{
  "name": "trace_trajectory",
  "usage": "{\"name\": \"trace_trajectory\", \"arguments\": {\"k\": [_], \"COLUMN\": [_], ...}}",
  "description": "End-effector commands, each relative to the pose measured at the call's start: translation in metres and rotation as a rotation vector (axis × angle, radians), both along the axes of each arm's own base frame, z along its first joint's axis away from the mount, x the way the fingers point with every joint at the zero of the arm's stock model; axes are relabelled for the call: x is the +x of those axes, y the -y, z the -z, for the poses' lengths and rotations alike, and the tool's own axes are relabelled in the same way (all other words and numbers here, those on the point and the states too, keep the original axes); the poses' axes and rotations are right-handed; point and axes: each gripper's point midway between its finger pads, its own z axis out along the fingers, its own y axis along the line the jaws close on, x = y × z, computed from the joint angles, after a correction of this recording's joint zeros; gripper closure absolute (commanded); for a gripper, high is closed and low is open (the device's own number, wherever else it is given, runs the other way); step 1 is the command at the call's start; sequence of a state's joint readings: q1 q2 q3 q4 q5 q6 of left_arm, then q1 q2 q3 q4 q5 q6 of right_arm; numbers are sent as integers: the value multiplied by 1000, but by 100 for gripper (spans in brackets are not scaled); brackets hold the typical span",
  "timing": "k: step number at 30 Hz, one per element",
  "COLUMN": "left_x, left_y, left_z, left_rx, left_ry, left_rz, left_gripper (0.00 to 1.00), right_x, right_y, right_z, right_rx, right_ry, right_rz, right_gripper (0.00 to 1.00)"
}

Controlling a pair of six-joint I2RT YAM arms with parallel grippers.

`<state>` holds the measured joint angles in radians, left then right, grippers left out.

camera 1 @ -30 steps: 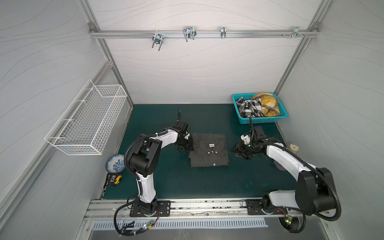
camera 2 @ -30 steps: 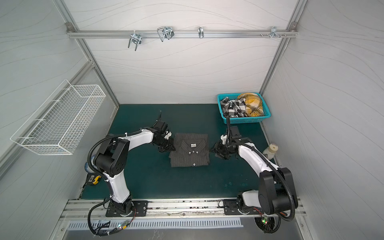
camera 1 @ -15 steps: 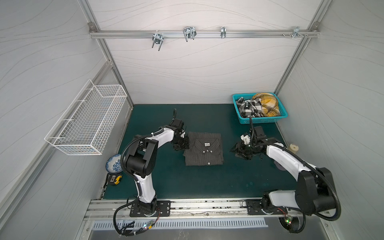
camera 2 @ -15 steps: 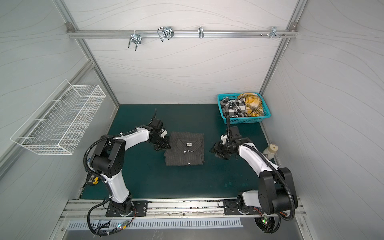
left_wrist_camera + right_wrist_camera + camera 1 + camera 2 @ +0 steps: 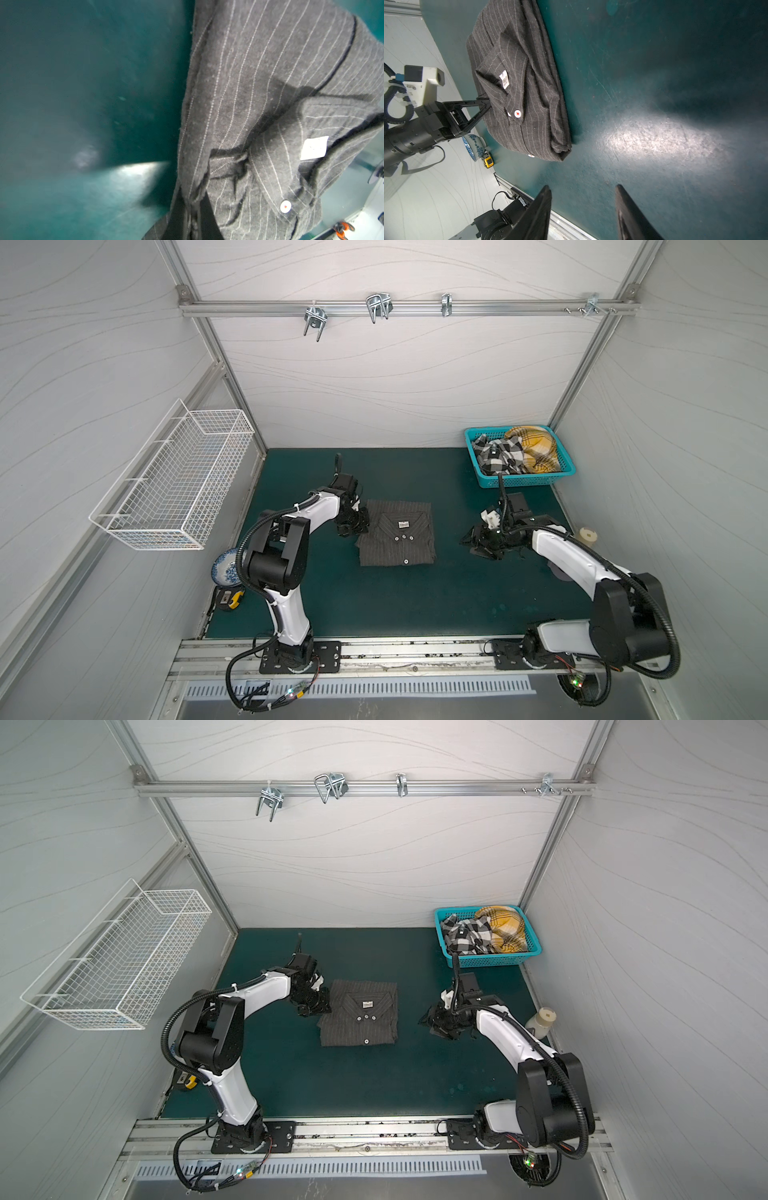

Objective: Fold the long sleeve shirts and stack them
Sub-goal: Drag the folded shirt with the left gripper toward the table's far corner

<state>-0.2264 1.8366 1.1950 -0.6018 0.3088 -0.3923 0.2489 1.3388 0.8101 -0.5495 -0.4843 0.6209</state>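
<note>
Next, my left gripper lets go of the dark pinstriped shirt on the green mat's far corner (image 5: 293, 484) beside the white wire basket.
A dark pinstriped long sleeve shirt (image 5: 397, 537) (image 5: 359, 1017) lies folded, collar and pale buttons up, on the green mat. My left gripper (image 5: 360, 526) (image 5: 324, 1006) (image 5: 192, 199) is shut on the shirt's left edge, pinching cloth (image 5: 259, 83) between its fingers; the right wrist view shows the same grip (image 5: 488, 105) on the shirt (image 5: 525, 83). My right gripper (image 5: 467, 539) (image 5: 428, 1020) (image 5: 582, 187) hovers open over bare mat to the right of the shirt, holding nothing. A checked shirt (image 5: 498, 454) and a yellow plaid shirt (image 5: 534, 448) lie crumpled in the teal basket (image 5: 528, 481).
A white wire basket (image 5: 174, 477) hangs on the left wall. A blue-and-white bowl (image 5: 226, 572) and a yellow tape measure (image 5: 230, 598) sit on the mat, at its left edge. A small white container (image 5: 588, 536) stands by the right wall.
My left gripper has dragged the folded pinstriped shirt leftward across the mat. The right gripper has stayed still and stays open.
</note>
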Motion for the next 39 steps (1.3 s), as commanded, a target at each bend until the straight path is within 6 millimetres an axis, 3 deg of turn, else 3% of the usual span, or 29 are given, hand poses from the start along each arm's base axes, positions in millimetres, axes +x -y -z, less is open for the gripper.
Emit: {"name": "trace_trajectory", "arguments": {"k": [1, 18, 29, 34, 39], "left_x": [18, 57, 84, 108, 136], "left_y": [-15, -108, -218, -260, -289], "left_z": [-17, -29, -60, -73, -70], "left_rx": [58, 380, 754, 892, 965], "left_ry": [66, 130, 197, 238, 248], "left_rz": [0, -78, -177, -206, -206], "left_gripper": [100, 100, 100, 100, 100], "right_x": [-4, -15, -14, -21, -28], "right_y": [0, -3, -13, -18, -22], "right_z": [2, 10, 18, 26, 28], "right_rx": [4, 28, 42, 22, -18], "right_ry": [-12, -20, -20, -52, -60], "right_rz": [-7, -41, -80, -99, -123], "right_gripper": [49, 49, 49, 50, 49]}}
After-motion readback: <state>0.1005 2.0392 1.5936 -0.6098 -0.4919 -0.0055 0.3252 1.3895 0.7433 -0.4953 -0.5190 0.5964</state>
